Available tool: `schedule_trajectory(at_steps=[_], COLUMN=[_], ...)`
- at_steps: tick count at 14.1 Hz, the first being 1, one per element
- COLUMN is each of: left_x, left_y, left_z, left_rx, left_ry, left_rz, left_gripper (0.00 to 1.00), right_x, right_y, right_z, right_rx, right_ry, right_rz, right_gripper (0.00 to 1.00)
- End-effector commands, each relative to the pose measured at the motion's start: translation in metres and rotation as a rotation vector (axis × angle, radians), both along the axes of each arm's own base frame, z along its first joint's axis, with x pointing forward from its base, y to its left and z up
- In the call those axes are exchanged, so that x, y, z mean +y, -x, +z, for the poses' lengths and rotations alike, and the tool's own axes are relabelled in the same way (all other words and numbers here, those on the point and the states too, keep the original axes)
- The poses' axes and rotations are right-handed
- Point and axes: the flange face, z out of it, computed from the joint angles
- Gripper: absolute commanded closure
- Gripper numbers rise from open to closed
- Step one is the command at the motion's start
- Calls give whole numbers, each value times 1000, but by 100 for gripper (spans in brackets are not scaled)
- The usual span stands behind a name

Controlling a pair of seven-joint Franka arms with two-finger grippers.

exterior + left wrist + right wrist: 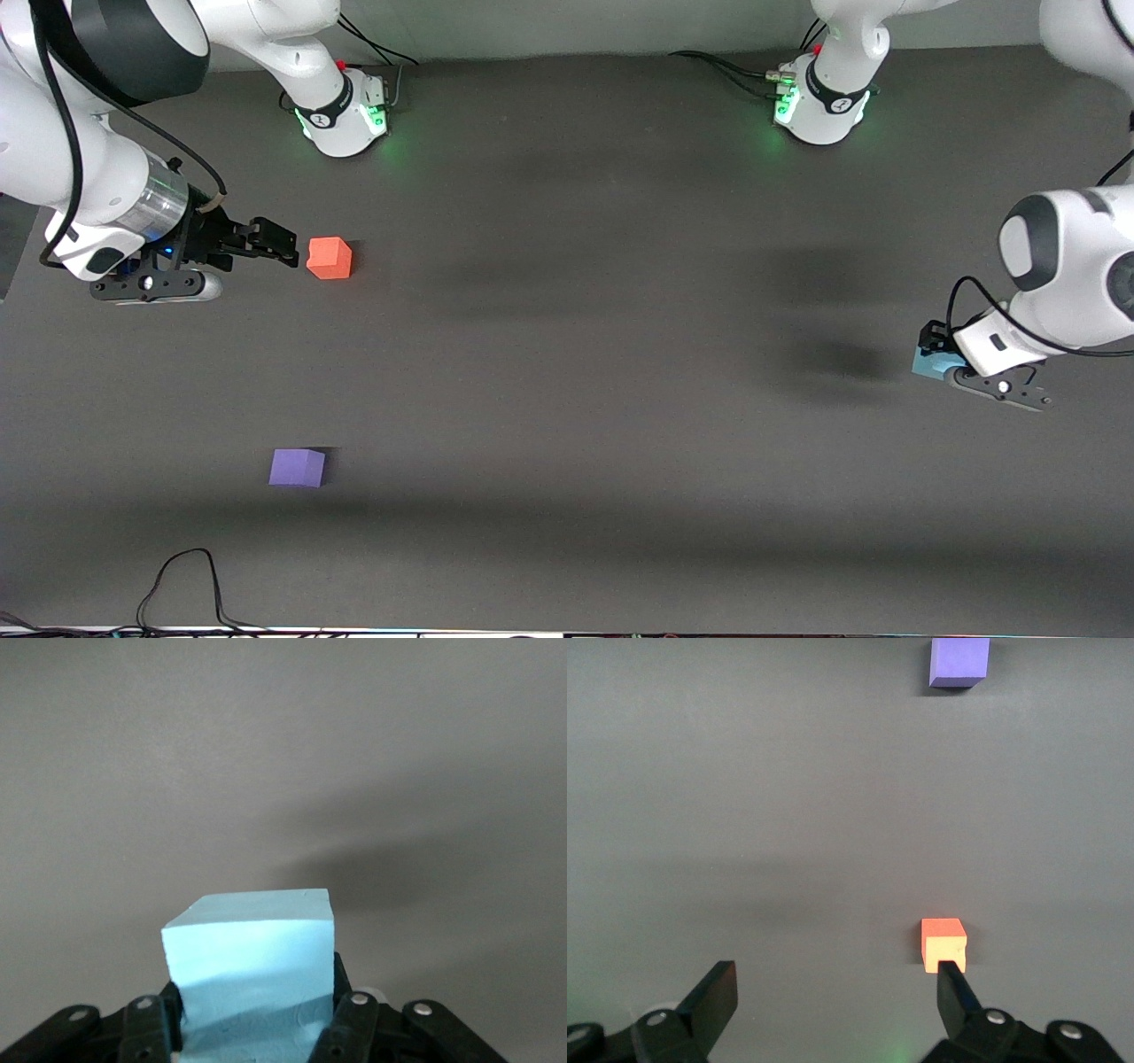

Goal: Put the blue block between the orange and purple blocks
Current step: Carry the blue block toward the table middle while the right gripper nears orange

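The robot's left gripper needs to set the blue block down on the table midway [559, 301] between the arm bases, level with the orange block.
My left gripper [935, 353] is shut on the light blue block [926, 364] and holds it over the left arm's end of the table. In the left wrist view the blue block [252, 970] sits between the fingers [347, 1003]. The orange block [330, 258] lies at the right arm's end of the table. The purple block [298, 467] lies nearer to the front camera than it. My right gripper [282, 245] is open and empty beside the orange block. The right wrist view shows that gripper [835, 992], the orange block [943, 943] by one fingertip, and the purple block [959, 662].
The two arm bases [347, 113] [819, 108] stand along the table's edge farthest from the front camera. A black cable [182, 580] loops onto the table edge nearest the front camera. The dark table top [567, 354] between the blocks and the left gripper is bare.
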Motion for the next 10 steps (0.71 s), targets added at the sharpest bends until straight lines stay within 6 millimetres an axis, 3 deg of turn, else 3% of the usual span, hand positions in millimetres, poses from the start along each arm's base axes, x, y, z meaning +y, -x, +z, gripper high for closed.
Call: schedule_trajectory(at_steps=[1,4,6,8,10], left_x=[-94,-224,-301,-389,-462], left_y=[0,16,27,47,76], left_z=[42,56,55,38,4], left_rx=[31,20,7,-16,-38], left_ry=[-21,5,17,29,43], left_rz=[112,211,255,285,300], left_gripper=[65,65,65,65,65], right_x=[-1,-1,-1,-1,-1], right_y=[-3,-3,-3,-3,-3], right_z=[1,1,1,1,2], right_rx=[-2,-2,-2,-3,-5], right_ry=[-32,-32,-32,-32,-32], right_rz=[16,16,16,16,16], right_gripper=[0,0,0,0,0])
